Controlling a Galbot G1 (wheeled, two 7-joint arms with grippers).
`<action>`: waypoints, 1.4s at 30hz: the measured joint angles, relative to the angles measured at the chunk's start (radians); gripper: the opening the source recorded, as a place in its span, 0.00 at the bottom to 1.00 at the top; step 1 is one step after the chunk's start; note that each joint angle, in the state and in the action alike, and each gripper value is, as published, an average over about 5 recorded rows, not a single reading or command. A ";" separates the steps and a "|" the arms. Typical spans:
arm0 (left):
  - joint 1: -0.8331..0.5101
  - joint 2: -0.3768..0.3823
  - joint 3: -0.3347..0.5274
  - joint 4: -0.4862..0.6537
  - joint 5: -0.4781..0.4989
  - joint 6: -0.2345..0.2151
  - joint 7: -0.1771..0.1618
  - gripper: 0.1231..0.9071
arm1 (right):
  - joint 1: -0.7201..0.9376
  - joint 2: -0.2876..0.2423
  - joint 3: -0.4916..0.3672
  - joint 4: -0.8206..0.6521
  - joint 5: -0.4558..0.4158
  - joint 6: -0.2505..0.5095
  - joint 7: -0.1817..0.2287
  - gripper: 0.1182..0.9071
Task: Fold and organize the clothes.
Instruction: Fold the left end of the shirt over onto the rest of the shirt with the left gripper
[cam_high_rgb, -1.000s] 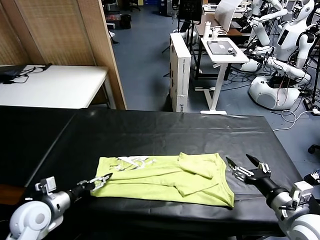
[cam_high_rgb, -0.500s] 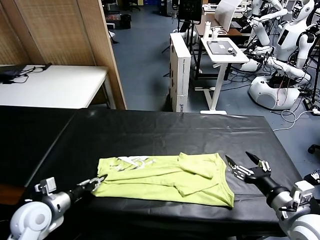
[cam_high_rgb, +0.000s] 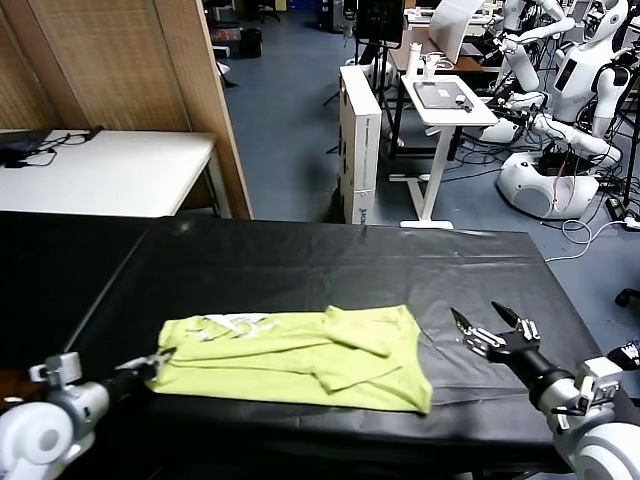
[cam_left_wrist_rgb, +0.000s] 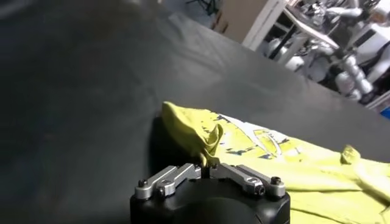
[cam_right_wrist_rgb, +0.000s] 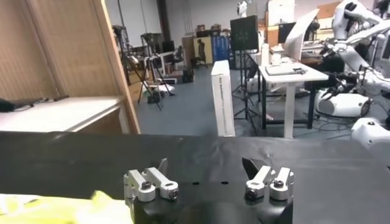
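Observation:
My left gripper needs to drop the T-shirt's pinched corner on the folded sleeves at the shirt's opposite end (cam_high_rgb: 372, 358).
The lime yellow-green T-shirt (cam_high_rgb: 290, 355) lies folded into a long strip on the black table (cam_high_rgb: 330, 265), its white print (cam_high_rgb: 228, 325) near the left end. My left gripper (cam_high_rgb: 155, 362) is shut on the shirt's left corner at the table's front left. In the left wrist view the pinched cloth (cam_left_wrist_rgb: 207, 137) rises from between the closed fingers (cam_left_wrist_rgb: 183, 173). My right gripper (cam_high_rgb: 482, 330) is open and empty, just right of the shirt's right edge. The right wrist view shows its spread fingers (cam_right_wrist_rgb: 159, 170) over the black cover and a bit of the shirt (cam_right_wrist_rgb: 55, 210).
A white table (cam_high_rgb: 110, 170) stands at the back left beside a wooden partition (cam_high_rgb: 130, 70). A white box (cam_high_rgb: 360, 140), a small white desk (cam_high_rgb: 445, 105) and other white robots (cam_high_rgb: 560, 110) stand beyond the table's far edge.
My left gripper has pulled back to the left with the shirt's corner, and the whole shirt has slid left on the table. The right gripper has stayed open in about the same place.

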 joint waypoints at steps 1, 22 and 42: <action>-0.005 -0.009 0.009 -0.017 -0.006 0.000 -0.008 0.07 | -0.005 0.003 0.004 -0.002 -0.010 0.013 -0.004 1.00; -0.268 -0.307 0.628 -0.081 0.063 -0.001 -0.100 0.07 | -0.125 0.130 0.027 -0.011 -0.208 0.057 -0.025 1.00; -0.366 -0.412 0.815 -0.010 0.119 -0.001 -0.099 0.07 | -0.121 0.145 0.007 -0.029 -0.231 0.062 -0.027 1.00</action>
